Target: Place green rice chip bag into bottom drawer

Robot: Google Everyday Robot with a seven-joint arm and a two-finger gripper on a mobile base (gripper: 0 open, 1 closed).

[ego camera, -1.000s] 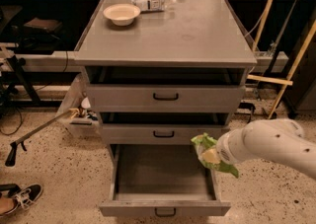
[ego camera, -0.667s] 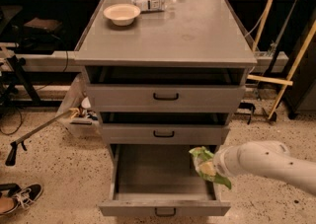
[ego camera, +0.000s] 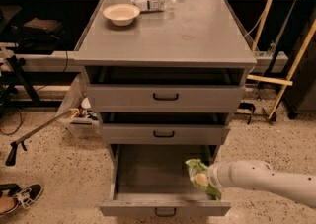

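I will release the green rice chip bag, now hanging above the open bottom drawer, on the bottom drawer's grey bottom, near the front handle [ego camera: 182,185].
The green rice chip bag [ego camera: 199,177] is a crinkled bright-green bag with yellow and white markings. It hangs at the tip of my white arm, above the right part of the open bottom drawer [ego camera: 165,208]. My gripper [ego camera: 209,180] reaches in from the right over the drawer's right side and is shut on the bag, which hides most of it. The drawer is pulled out and its grey floor shows bare to the left of the bag.
Top drawer [ego camera: 165,97] and middle drawer [ego camera: 164,133] are partly pulled out. A cream bowl [ego camera: 121,13] and a clear water bottle [ego camera: 150,2] sit at the back of the cabinet top. A bin [ego camera: 79,119], stick and shoe [ego camera: 17,199] lie left; wooden poles [ego camera: 291,65] lean right.
My arm has carried the bag down and a little left, from beside the middle drawer's right end to above the open bottom drawer.
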